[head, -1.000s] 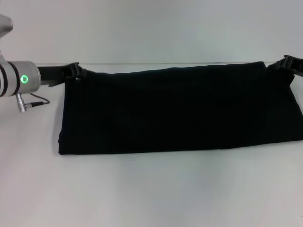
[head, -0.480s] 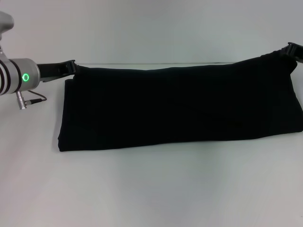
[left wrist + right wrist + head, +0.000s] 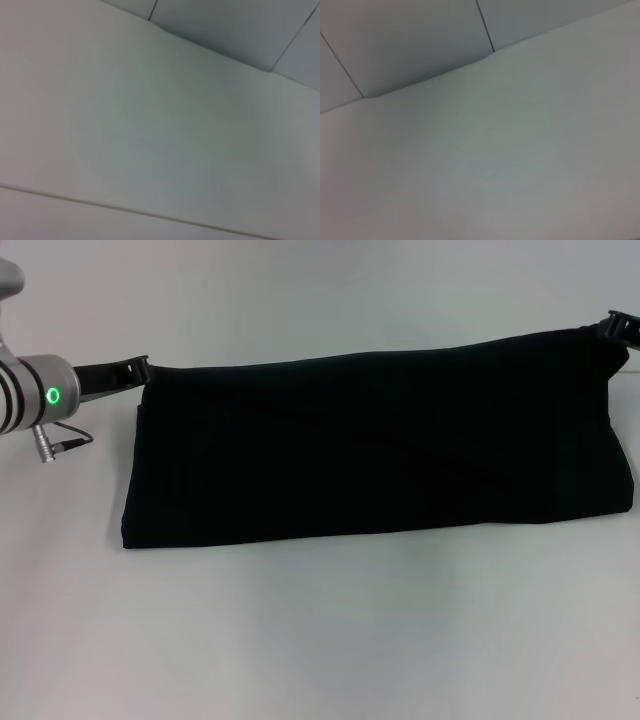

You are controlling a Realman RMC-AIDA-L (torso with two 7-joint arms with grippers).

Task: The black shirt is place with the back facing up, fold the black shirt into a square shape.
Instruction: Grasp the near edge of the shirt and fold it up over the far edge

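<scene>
The robot's left gripper will release the lifted corner of the black shirt, now held above the table, on the lower layer, just inside its side edge point(image 3: 188, 402).
The black shirt point(image 3: 370, 450) hangs as a wide dark band across the head view, its lower edge resting on the white table point(image 3: 320, 640). My left gripper point(image 3: 143, 368) is shut on the shirt's upper left corner. At the far right my right gripper point(image 3: 612, 328) is shut on the upper right corner, held a little higher than the left. The top edge is stretched between them. Both wrist views show only pale table and wall panels, no fingers and no cloth.
A silver wrist section with a green light point(image 3: 52, 395) and a small cable sits at the left edge. The table's far edge lies behind the lifted cloth. White table surface stretches in front of the shirt.
Both grippers have risen and moved outward, lifting the shirt's top edge higher and pulling it tauter. The right corner has climbed more than the left.
</scene>
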